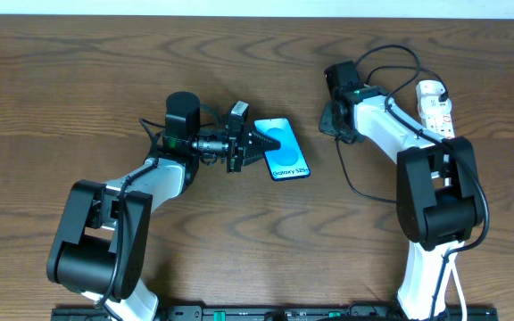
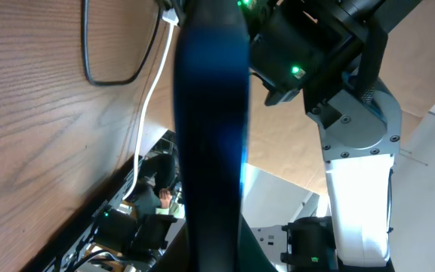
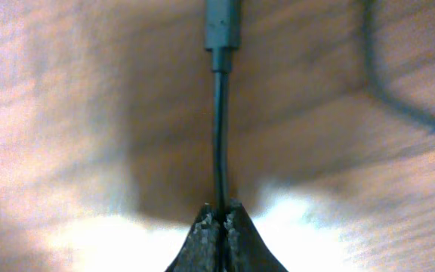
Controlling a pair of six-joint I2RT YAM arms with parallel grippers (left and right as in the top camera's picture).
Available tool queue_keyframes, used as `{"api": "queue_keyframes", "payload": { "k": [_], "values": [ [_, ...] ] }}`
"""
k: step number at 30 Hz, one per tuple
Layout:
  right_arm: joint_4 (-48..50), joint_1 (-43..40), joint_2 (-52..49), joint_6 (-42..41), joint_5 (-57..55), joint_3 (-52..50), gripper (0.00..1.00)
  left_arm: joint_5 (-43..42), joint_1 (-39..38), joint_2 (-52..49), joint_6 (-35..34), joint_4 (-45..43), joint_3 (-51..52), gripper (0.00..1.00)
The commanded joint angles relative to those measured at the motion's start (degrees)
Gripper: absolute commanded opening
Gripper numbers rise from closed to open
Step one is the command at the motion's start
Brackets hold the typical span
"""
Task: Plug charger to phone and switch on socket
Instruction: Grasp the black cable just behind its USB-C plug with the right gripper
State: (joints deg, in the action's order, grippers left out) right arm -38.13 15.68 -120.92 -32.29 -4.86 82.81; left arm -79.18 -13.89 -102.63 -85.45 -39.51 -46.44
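I pinch the thin cable too far behind the charger's connector with my right gripper, so I should open and grip close behind the connector (image 3: pixel 221 66) before plugging in the phone.
The phone (image 1: pixel 284 149), its blue screen facing up, is held at its left end by my left gripper (image 1: pixel 257 144), which is shut on it. In the left wrist view the phone (image 2: pixel 210 113) shows edge-on as a dark blue bar. My right gripper (image 3: pixel 219 214) is shut on the charger (image 3: pixel 218 136), pinching the thin black cable a short way behind its connector tip (image 3: pixel 222 26). From overhead this gripper (image 1: pixel 332 119) sits right of the phone, with a gap between them. The white socket (image 1: pixel 437 109) lies at the far right, partly under the right arm.
The black charger cable loops over the wood below the right gripper (image 1: pixel 355 183) and shows again as a loop (image 2: pixel 115 72) in the left wrist view, beside a thin white cord (image 2: pixel 148 106). Both arm bases stand along the front edge.
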Motion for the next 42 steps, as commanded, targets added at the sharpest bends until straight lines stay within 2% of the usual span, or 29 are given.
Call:
{"api": "queue_keyframes", "payload": {
  "k": [1,4,6,9,11,13,16,20,24,26,32,42],
  "values": [
    [-6.8,0.4,-4.2,10.4,11.5,-2.5,0.02,-1.2,0.2,0.4,1.0,-0.7,-1.7,0.07],
    [-13.5,0.8,-4.2,11.4,9.8,-2.6,0.13,-1.1,0.2,0.4,1.0,-0.7,-1.7,0.08],
    [-15.8,1.0,-4.2,11.4,8.0,-2.7,0.33,-0.9,0.2,0.4,1.0,-0.7,-1.7,0.07],
    [-14.8,1.0,-4.2,11.3,5.8,-2.7,0.47,-0.3,0.2,0.4,1.0,-0.7,-1.7,0.07],
    [-12.9,0.9,-4.2,11.3,5.6,-2.7,0.59,-0.1,0.2,0.4,1.0,-0.7,-1.7,0.07],
    [-9.2,0.8,-4.2,11.1,5.1,-2.7,0.66,-0.1,0.2,0.4,1.0,-0.7,-1.7,0.07],
    [-5.3,0.8,-4.2,9.7,1.9,-2.7,0.68,-0.1,0.2,0.4,1.0,-0.7,-1.7,0.07],
    [-2.4,0.9,-4.2,5.0,-3.0,-2.7,0.65,-0.1,0.2,0.4,1.0,-0.7,-1.7,0.08],
    [-1.7,0.9,-4.2,2.5,-1.6,-2.7,0.55,-0.1,0.2,0.4,1.0,-0.7,-1.7,0.07],
    [-1.7,0.9,-4.2,2.5,-0.9,-2.7,0.46,-0.1,0.2,0.4,0.9,-0.7,-1.7,0.08],
    [-2.2,0.9,-4.2,2.5,-0.8,-2.7,0.28,-0.1,0.2,0.4,0.9,-0.7,-1.7,0.07],
    [-3.0,0.9,-4.2,2.6,-0.8,-2.7,0.17,-0.1,0.2,0.4,0.9,-0.7,-1.6,0.08]
  ]
}}
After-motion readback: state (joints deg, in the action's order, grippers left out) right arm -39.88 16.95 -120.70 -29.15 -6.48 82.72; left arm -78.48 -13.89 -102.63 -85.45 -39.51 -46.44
